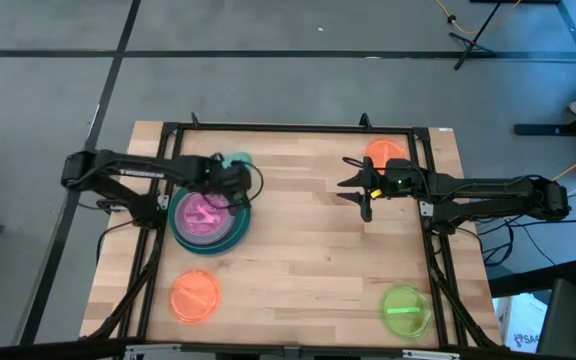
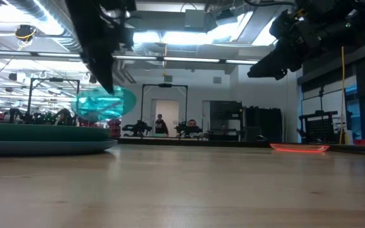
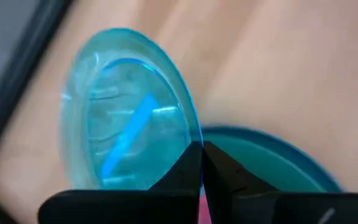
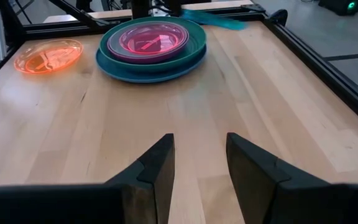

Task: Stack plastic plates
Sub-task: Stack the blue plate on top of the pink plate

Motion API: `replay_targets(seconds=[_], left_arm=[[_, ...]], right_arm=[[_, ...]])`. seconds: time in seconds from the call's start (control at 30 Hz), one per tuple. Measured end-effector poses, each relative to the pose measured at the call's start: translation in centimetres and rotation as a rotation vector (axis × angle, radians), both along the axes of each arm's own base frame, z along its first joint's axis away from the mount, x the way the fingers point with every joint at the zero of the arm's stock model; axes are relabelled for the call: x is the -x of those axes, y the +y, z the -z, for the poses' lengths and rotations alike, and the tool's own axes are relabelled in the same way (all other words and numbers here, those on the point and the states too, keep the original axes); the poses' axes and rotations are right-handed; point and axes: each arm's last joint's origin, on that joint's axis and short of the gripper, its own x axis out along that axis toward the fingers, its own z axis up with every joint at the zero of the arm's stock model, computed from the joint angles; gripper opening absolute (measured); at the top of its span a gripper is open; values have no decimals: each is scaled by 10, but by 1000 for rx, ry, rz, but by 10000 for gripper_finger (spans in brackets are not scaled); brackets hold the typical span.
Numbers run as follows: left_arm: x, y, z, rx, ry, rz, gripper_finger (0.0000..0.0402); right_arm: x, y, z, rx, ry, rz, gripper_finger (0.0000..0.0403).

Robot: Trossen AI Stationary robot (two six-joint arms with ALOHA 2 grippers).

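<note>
The small translucent teal plate will leave my left gripper on the magenta plate topping the stack (image 1: 205,211).
A stack of plates (image 1: 208,220) sits on the table's left half: a large blue one, a teal one and magenta ones on top; it also shows in the right wrist view (image 4: 151,43). My left gripper (image 1: 230,178) hovers over the stack's far edge, shut on a small translucent teal plate (image 1: 236,160) (image 3: 129,112). An orange plate (image 1: 196,296) lies near-left, a lime green plate (image 1: 406,310) near-right, and another orange plate (image 1: 386,152) far-right. My right gripper (image 4: 197,155) is open above bare wood near the far-right orange plate. My left gripper pinches the teal plate by its rim (image 3: 190,142) between the two fingertips (image 3: 219,171). The plate is lifted clear of the table (image 2: 106,101) and tilted, sticking out past the fingers above the stack's far edge.
Black frame rails (image 1: 298,128) run along the table's far, left and right sides. Bare wood (image 1: 308,260) lies between the stack and the lime green plate. People and equipment show in the room beyond the table in the low view.
</note>
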Motion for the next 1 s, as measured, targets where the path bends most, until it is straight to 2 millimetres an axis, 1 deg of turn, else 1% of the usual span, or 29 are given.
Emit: replay_targets(seconds=[0.1,0.23,0.43,0.53,0.7,0.8,0.87,1.0], left_arm=[[6,-23,-3,77,3,36,2],[16,-55,0,149,70,61,2],[32,-95,1,184,92,30,2],[41,-111,1,192,99,24,2],[51,-129,1,170,81,10,2],[55,-136,1,159,78,36,2],[56,-137,4,137,80,44,2],[62,-132,18,93,125,29,13]], right_arm=[[0,0,0,-2,3,0,138],[0,0,1,-3,6,0,138],[0,0,1,-3,7,0,138],[0,0,1,-3,6,0,138],[0,0,1,-18,5,6,138],[0,0,1,-19,5,7,138],[0,0,1,-19,5,7,138],[0,0,1,-19,5,7,138]])
